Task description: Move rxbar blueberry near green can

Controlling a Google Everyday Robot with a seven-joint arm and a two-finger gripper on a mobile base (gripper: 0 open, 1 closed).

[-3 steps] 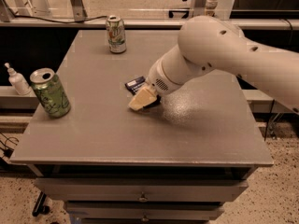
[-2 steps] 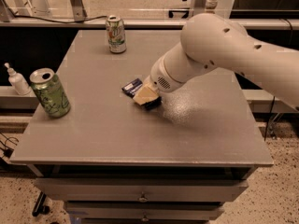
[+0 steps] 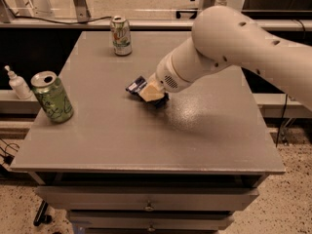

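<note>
Next, my gripper sets the rxbar blueberry down and lets go of it on the grey table (image 3: 85, 115), close beside the inner side of the green can.
The rxbar blueberry (image 3: 136, 86) is a small dark navy wrapper with a white patch, lying near the middle of the grey table (image 3: 146, 140). My gripper (image 3: 152, 92) is right at the bar's right end and covers part of it, with the big white arm (image 3: 234, 48) reaching in from the right. The green can (image 3: 52, 97) is light green with dark scribbles and a silver top. It stands upright near the table's left edge, well to the left of the bar and the gripper.
A white can with a green and red logo (image 3: 121, 35) stands at the table's back edge. A small white pump bottle (image 3: 18, 83) sits on a ledge beyond the left edge. Drawers run under the table front.
The gripper has moved slightly up and back on the table at the bar. The bar's visible end has shifted a little to the left. The cans have not moved.
</note>
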